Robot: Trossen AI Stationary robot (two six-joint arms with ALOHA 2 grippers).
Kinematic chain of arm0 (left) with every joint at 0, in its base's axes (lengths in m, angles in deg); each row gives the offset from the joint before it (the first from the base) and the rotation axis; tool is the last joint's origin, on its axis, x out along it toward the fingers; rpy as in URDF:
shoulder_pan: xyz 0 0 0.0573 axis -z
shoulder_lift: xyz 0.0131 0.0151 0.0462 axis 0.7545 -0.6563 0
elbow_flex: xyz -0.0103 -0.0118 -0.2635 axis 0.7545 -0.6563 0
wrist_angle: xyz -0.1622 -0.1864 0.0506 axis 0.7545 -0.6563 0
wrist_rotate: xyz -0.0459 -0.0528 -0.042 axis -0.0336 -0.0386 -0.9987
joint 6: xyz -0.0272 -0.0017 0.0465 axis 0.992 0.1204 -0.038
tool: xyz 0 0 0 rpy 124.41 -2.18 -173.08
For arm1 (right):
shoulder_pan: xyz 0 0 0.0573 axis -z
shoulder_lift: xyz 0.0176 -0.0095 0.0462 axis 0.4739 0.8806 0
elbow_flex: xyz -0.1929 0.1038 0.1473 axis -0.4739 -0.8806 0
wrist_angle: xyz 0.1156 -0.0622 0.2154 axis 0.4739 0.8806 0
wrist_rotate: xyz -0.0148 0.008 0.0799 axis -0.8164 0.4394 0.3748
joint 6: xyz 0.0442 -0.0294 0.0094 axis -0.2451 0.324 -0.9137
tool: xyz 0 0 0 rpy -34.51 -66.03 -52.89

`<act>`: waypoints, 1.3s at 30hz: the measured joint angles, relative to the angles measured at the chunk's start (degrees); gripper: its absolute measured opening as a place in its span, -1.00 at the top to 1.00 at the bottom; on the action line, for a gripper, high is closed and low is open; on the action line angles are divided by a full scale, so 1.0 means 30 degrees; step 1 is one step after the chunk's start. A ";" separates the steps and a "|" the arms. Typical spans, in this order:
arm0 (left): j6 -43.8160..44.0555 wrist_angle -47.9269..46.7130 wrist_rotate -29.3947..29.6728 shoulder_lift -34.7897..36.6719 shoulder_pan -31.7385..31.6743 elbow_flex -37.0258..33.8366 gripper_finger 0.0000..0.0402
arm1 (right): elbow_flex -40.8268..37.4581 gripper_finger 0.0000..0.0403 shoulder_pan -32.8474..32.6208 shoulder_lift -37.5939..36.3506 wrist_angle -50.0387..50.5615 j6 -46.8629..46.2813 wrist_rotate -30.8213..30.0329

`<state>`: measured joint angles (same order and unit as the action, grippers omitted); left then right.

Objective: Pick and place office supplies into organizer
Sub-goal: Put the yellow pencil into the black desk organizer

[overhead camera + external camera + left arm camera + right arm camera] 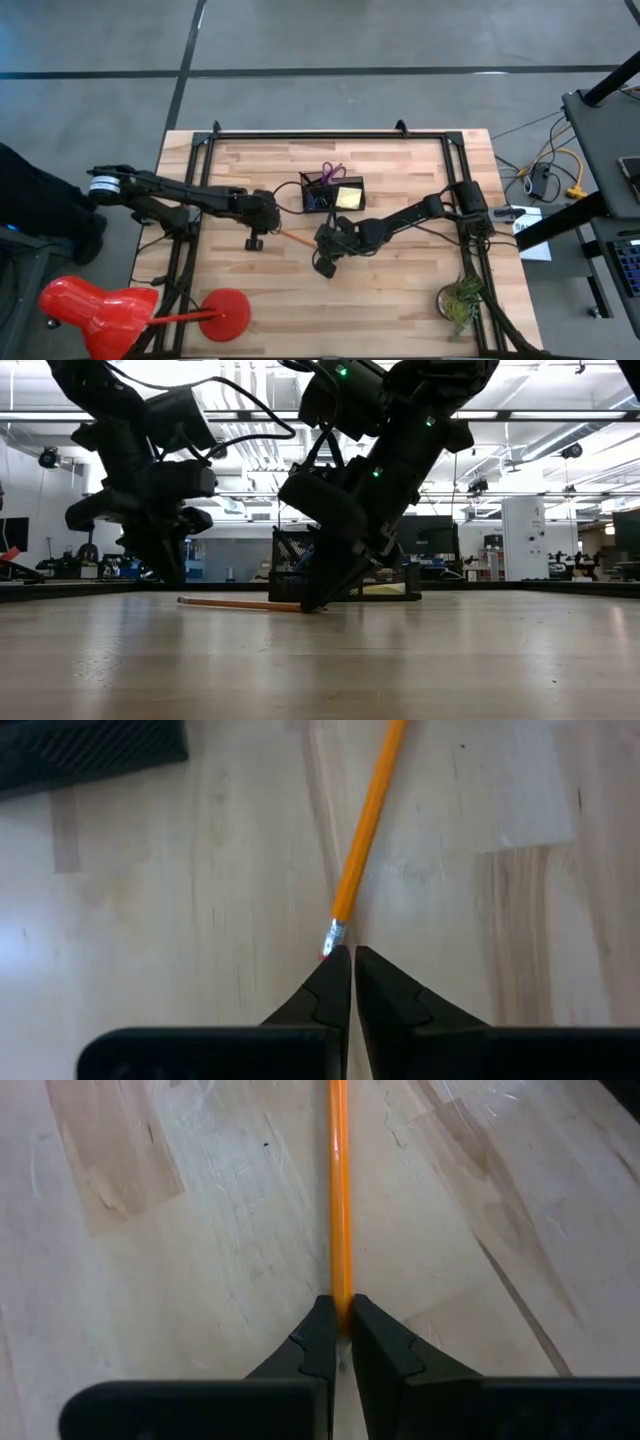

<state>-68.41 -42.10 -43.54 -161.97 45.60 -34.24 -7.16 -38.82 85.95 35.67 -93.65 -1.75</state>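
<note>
The fingers of my left gripper are shut beside the pencil's eraser, so next I open them and grip the pencil's metal band (335, 935) while my right gripper steadies the pencil.
The orange pencil (296, 238) lies flat on the table in front of the black organizer (332, 193). The organizer holds purple scissors (332, 170) and a yellow sticky pad (349, 196). My right gripper (340, 1320) is down at the pencil's right end and is shut on it. My left gripper (352, 955) is shut and hangs at the pencil's eraser end (334, 934). In the low view the pencil (240, 603) runs between the two grippers, and the right arm partly hides the organizer (288, 565). My left gripper's shut fingertips (338, 965) stand right at the eraser end; I cannot tell whether they touch it. My right gripper pinches the pencil's right end (340, 1295) between its two fingertips, slanting down from the right and lying along the pencil. The pencil rests on the table (300, 607).
A red stand with a round base (225, 315) sits at the near left corner and a small plant (460, 300) at the near right. Black frame rails (330, 135) run along the table's edges. A person's dark clothing (25, 205) shows beyond the left edge.
</note>
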 joint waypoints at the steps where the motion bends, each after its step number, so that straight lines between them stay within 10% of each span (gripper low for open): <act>1: -0.0219 0.0133 0.0004 -0.0155 0.0000 0.0013 0.98 | -0.0001 0.93 0.0020 0.0000 -0.0013 -0.0007 0.0034; 19: -0.1744 0.0402 0.1143 -0.1357 0.0000 0.0536 0.12 | -0.0008 0.94 0.0155 0.0000 -0.0029 0.0131 0.0379; 39: -0.2707 0.0403 0.0302 -0.2947 0.0015 0.0825 0.81 | -0.0030 0.94 0.0155 0.0000 -0.0201 0.0204 0.0389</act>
<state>-76.53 -40.89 -42.63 -170.82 45.65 -31.76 -7.25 -38.36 85.95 35.07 -93.04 -0.58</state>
